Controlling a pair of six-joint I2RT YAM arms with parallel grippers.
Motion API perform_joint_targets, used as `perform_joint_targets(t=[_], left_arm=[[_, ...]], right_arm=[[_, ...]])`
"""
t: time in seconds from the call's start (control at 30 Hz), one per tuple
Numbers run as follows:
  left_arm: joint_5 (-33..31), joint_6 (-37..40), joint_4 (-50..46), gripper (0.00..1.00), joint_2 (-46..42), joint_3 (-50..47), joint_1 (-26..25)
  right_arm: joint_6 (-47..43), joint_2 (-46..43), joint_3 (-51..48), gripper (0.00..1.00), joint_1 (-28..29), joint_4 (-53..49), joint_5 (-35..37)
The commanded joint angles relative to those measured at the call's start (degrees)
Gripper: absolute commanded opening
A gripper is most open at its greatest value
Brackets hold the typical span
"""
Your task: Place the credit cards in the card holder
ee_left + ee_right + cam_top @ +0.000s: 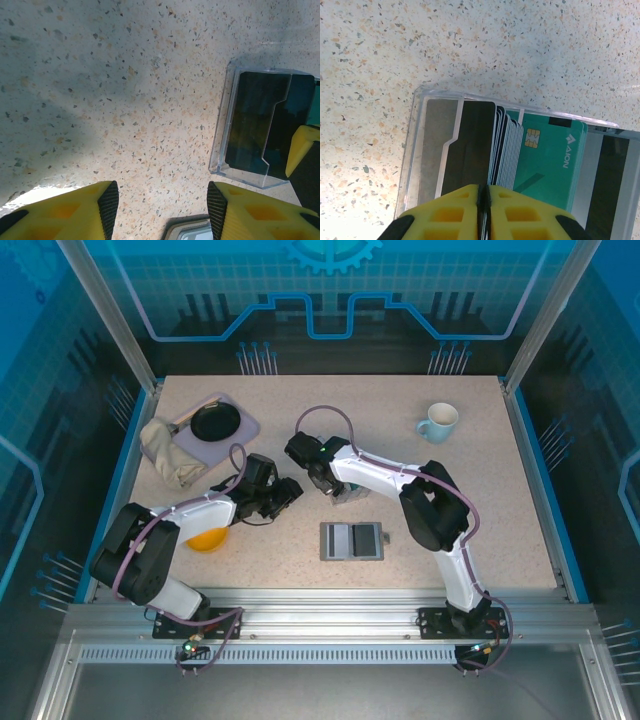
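Observation:
Card edges crowd my right fingers; next I open them, pinch just the outermost black card [473,145], then lift it out.
The credit cards [547,160] stand as a stack in a clear slotted plastic box [420,150]. The front one is teal-green with a chip, and several thin edges [502,145] show beside it. My right gripper [482,200] is shut over the stack, its yellow fingers pinching the edge of one card. From above, the right gripper [345,493] sits over that box. The grey card holder [351,540] lies open and flat just in front of it. My left gripper [162,205] is open over bare table, with the box [260,130] to its right and a corner of the card holder [192,231] below. In the top view the left gripper [288,490] hovers left of the box.
A pale-blue mug [438,422] stands at the back right. A tray with a black pan [215,422] and a beige cloth [168,452] occupy the back left. A yellow bowl [205,538] sits under the left arm.

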Motion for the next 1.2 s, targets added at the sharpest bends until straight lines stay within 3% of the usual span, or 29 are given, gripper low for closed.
perform_joint_targets(t=[0.0,0.07,0.17,0.6,0.87,1.17], left_arm=[[1.3,-0.7,0.6,0.53,-0.3,-1.0,0.5],[1.3,-0.7,0.5,0.53,-0.4,-1.0,0.5],[1.2,-0.6,0.4,0.53,-0.5,-1.0,0.4],[1.4,-0.7,0.5,0.53,-0.6,-1.1,0.4],[1.2,-0.7,0.5,0.53,-0.6,-1.3,0.5],[1.4,-0.8,0.6,0.53,-0.6,-1.2,0.4]], right_arm=[[0.6,-1.8,-0.9,0.18,-0.3,-1.0,0.0],[0.5,-1.5,-0.9,0.21,-0.6,-0.8,-0.8],[0.6,-1.0,-0.7,0.35,-0.7,-0.9,-0.5],[1.4,3.4,0.8,0.41,-0.8,-2.1,1.9],[1.0,1.4,1.3,0.40,-0.7,-2.8,5.3],[1.1,-0.2,0.8,0.32,-0.8,-3.0,6.4]])
